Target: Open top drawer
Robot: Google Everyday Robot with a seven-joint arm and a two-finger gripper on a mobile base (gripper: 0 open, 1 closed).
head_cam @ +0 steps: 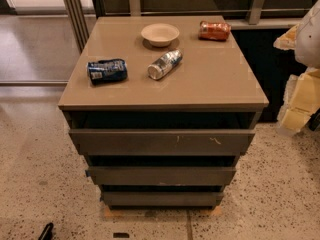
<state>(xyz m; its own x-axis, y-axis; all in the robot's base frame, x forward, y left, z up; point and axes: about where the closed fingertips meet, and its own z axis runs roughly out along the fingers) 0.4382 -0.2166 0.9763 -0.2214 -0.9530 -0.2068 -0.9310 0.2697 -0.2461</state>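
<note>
The robot's gripper needs to move next to the top drawer's top edge [228, 132], near the end closest to the robot's arm, and close there, below the counter top.
The top drawer [162, 142] is the widest of three grey-brown handleless fronts on the cabinet. It has small pale scratches right of centre. A dark gap shows between it and the counter top [210, 79] above. Its inside and tray are hidden. Two narrower drawer fronts [162, 175] sit below it. My arm comes in at the right edge. The gripper [299, 104], pale and yellowish, hangs beside the cabinet's right side, apart from the drawer front and well above it.
On the counter top lie a crushed blue can [107, 71], a silver can [164, 64] on its side, a pale bowl [160, 34] and an orange-red can [214, 30]. Speckled floor [40, 174] surrounds the cabinet. A dark wall unit [265, 69] stands behind right.
</note>
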